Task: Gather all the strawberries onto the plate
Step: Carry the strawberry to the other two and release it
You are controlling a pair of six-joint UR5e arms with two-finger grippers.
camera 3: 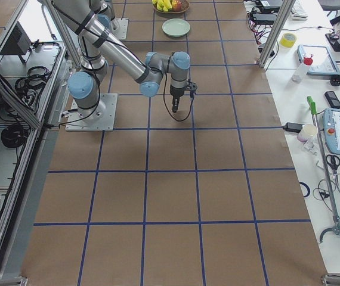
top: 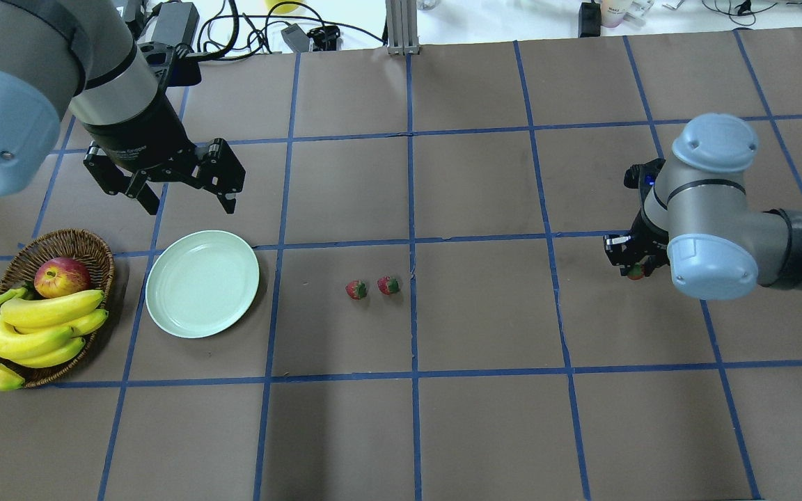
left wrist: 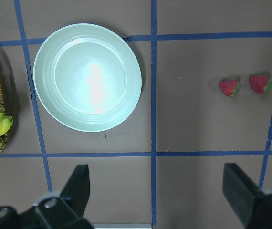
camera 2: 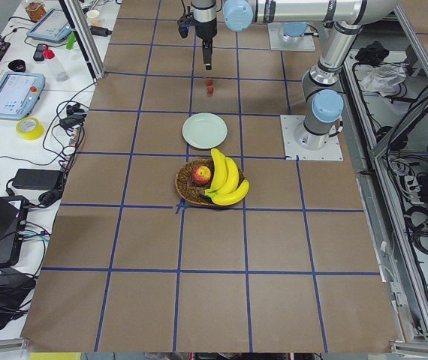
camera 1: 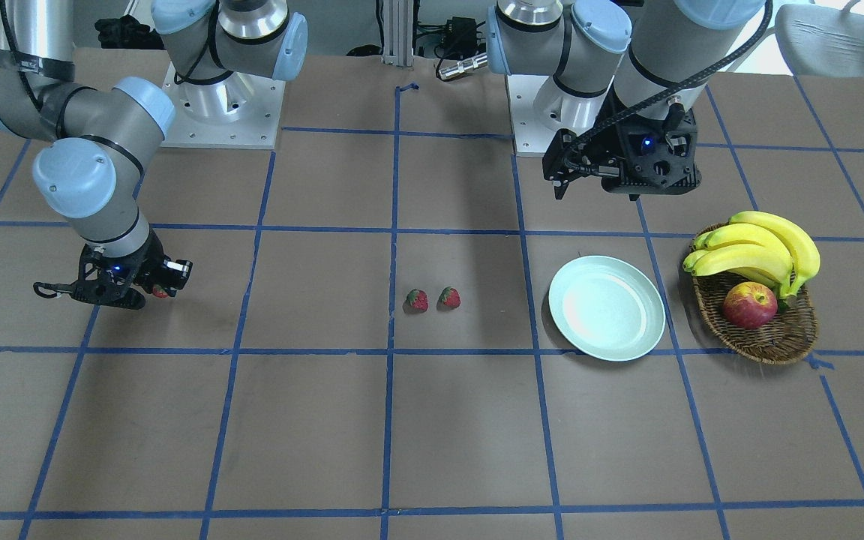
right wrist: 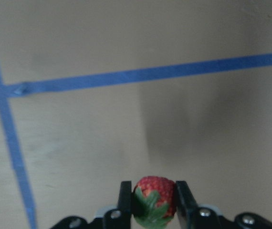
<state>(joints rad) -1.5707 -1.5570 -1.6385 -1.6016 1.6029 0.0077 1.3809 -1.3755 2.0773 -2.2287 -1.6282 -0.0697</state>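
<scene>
I will release my right gripper's strawberry by the gap between the other strawberries (camera 1: pixel 439 316), on the side away from my arms' bases.
Two small red strawberries (top: pixel 356 289) (top: pixel 388 284) lie side by side on the table's middle, also in the front view (camera 1: pixel 416 300) (camera 1: pixel 448 298) and the left wrist view (left wrist: pixel 229 88) (left wrist: pixel 260 84). The mint-green plate (top: pixel 202 283) (camera 1: pixel 607 307) (left wrist: pixel 87 77) holds nothing. My left gripper (top: pixel 185 191) is open, hovering above the table behind the plate. My right gripper (right wrist: pixel 153 196) is shut on a third strawberry (right wrist: pixel 154 202), far to the right (top: pixel 635 272), just above the table.
A brown wicker basket (top: pixel 21 259) with a red-yellow apple (top: pixel 61 276) and bananas (top: pixel 21 330) stands left of the plate. Blue tape lines grid the brown table. Cables and gear lie beyond the far edge.
</scene>
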